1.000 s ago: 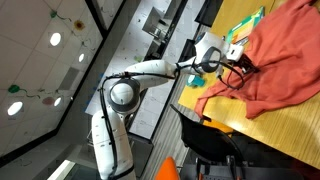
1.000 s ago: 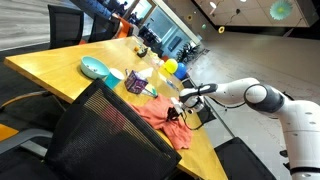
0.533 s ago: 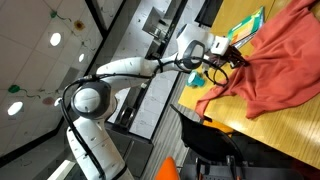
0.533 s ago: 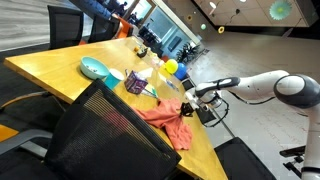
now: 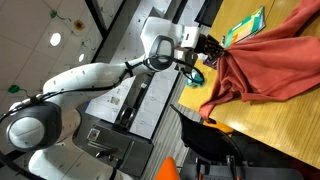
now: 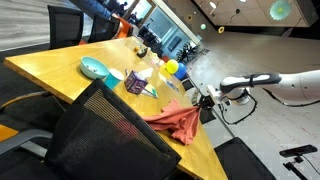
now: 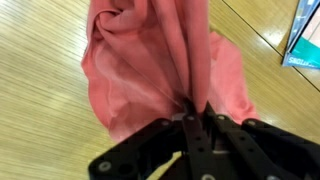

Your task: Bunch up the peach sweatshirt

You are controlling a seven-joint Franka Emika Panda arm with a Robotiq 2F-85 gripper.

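Observation:
Next, the gripper should keep hold of the peach sweatshirt's fold and lift it higher above the wooden table [image 5: 243, 84] [image 7: 150, 60]. The fold is now held lifted over the table, but much of the sweatshirt still lies on it.
The peach sweatshirt [image 5: 270, 62] is a large salmon cloth on the wooden table; it also shows in the other exterior view [image 6: 175, 120] and in the wrist view [image 7: 150, 60]. My gripper [image 5: 212, 50] is shut on a pinched fold of it above the table and holds that part lifted, so the cloth hangs in folds from the jaws [image 7: 196, 108]. The gripper [image 6: 205, 100] sits over the table, with the cloth stretched toward it.
A green booklet [image 5: 243, 28] lies on the table beside the sweatshirt, also at the wrist view's corner [image 7: 305, 35]. A teal bowl [image 6: 95, 68], a purple object [image 6: 136, 82] and a yellow ball [image 6: 170, 67] sit farther along the table. A black mesh chair [image 6: 105, 135] stands close by.
My gripper has moved up above the table with the sweatshirt in it. The cloth has been pulled along and stretched toward the gripper.

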